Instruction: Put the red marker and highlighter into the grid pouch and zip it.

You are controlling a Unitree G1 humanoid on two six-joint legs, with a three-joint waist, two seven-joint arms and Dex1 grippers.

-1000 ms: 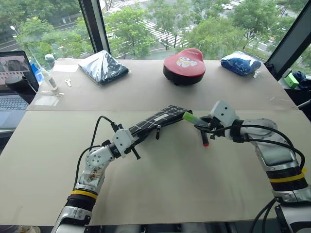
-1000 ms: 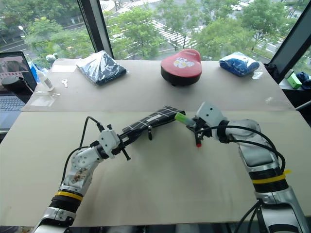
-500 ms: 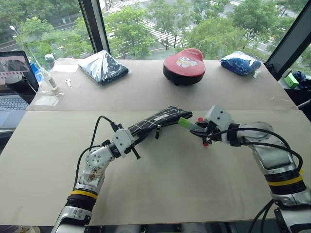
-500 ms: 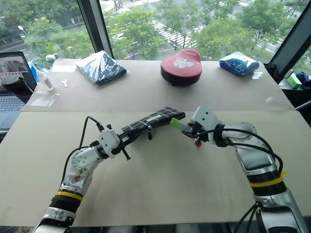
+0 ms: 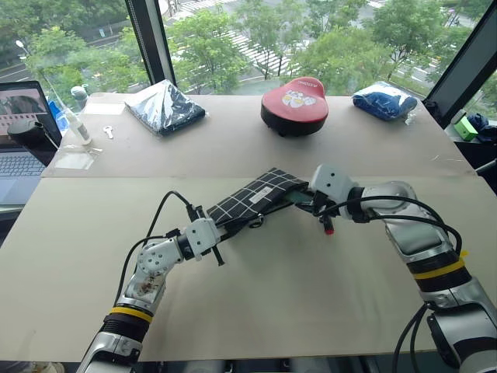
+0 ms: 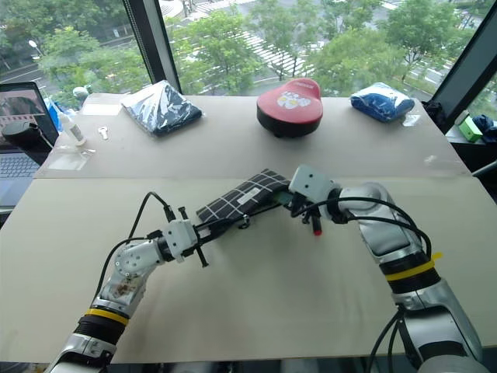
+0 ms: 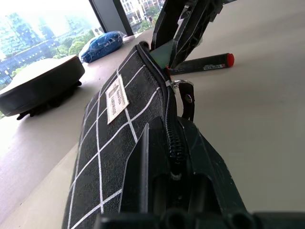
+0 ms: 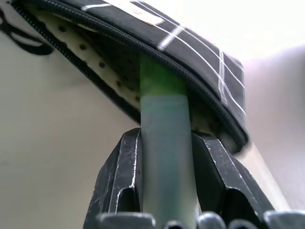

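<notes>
My right gripper is going to release the highlighter deep inside the grid pouch [image 5: 265, 196] [image 8: 155, 71], past the open zipper opening.
The grid pouch [image 5: 260, 196], black with white lines, is held above the table with its zipper mouth open. My left gripper [image 5: 220, 227] is shut on its near end, and the fingers clamp the zipper edge [image 7: 169, 138]. My right gripper [image 5: 309, 202] is shut on the highlighter [image 8: 164, 143]. Its green cap sits just inside the open mouth of the pouch [image 8: 190, 43]. The red marker [image 5: 328, 224] lies on the table just beside and below my right gripper, in neither gripper. It also lies beyond the pouch as a red marker [image 7: 205, 62] in the left wrist view.
A red heart-shaped case [image 5: 293, 105], a dark plastic-wrapped bundle [image 5: 165, 107] and a blue bundle [image 5: 384, 101] lie along the far side of the table by the window. A laptop [image 5: 23, 132] and a small bottle [image 5: 78, 124] stand at the far left.
My right gripper has swung left with the highlighter, and its green cap has gone from outside the pouch into its mouth. The pouch now shows more of its broad face.
</notes>
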